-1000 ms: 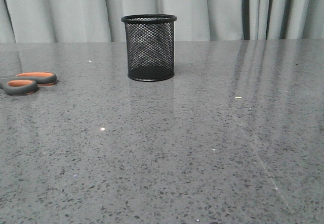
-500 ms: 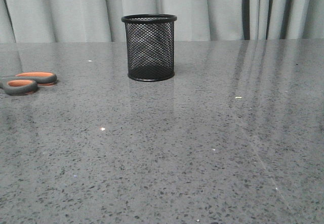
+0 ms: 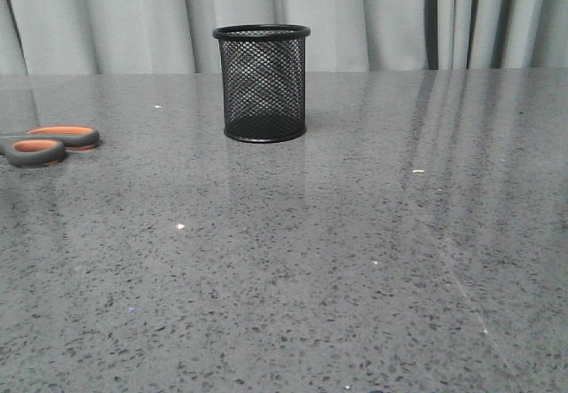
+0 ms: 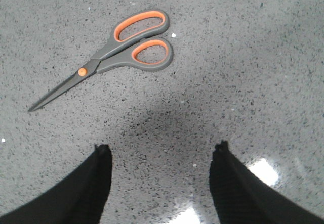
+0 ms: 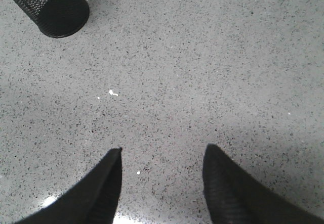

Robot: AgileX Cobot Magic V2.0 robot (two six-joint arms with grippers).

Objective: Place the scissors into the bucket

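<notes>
The robot's left gripper needs to move to the scissors next and close across both grey handles (image 3: 4,140) (image 4: 110,56), between their loops and the orange screw.
The scissors (image 4: 109,57) lie flat on the grey speckled table, blades closed, grey handles with orange inside the loops. In the front view only their handles (image 3: 49,143) show at the left edge. The bucket (image 3: 263,83), a black wire-mesh cup, stands upright at the back middle of the table; it also shows in the right wrist view (image 5: 53,6). My left gripper (image 4: 162,150) is open and empty above the table, apart from the scissors. My right gripper (image 5: 163,153) is open and empty over bare table, well away from the bucket. Neither gripper shows in the front view.
The grey speckled table (image 3: 355,260) reaches back to a grey curtain (image 3: 373,16). A few small white specks lie on the table (image 5: 112,92).
</notes>
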